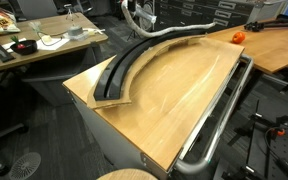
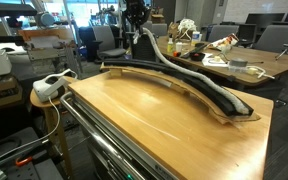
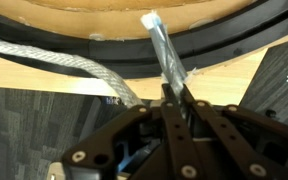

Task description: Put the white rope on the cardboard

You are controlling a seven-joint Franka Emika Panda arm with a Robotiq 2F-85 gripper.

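Observation:
My gripper needs to let go of the white rope's end on the black arc (image 1: 121,68), just short of the near end of the cardboard.
The cardboard (image 1: 119,85) is a long black arc with tan edges, lying across the wooden tabletop (image 1: 174,90); it shows in both exterior views (image 2: 134,70) and along the top of the wrist view (image 3: 234,40). The white rope (image 2: 196,82) lies along much of the cardboard, then rises off its middle to my gripper (image 2: 136,27). In the wrist view my gripper (image 3: 174,97) is shut on the rope (image 3: 162,50) close to its end. The short end sticks out past the fingertips. The rest of the rope loops away to the left (image 3: 54,58).
A grey metal rail (image 1: 219,120) runs along one long edge of the table. A small orange object (image 1: 237,36) sits at the far corner. A white device (image 2: 49,85) rests on a stool beside the table. Cluttered desks (image 1: 34,45) and chairs stand behind.

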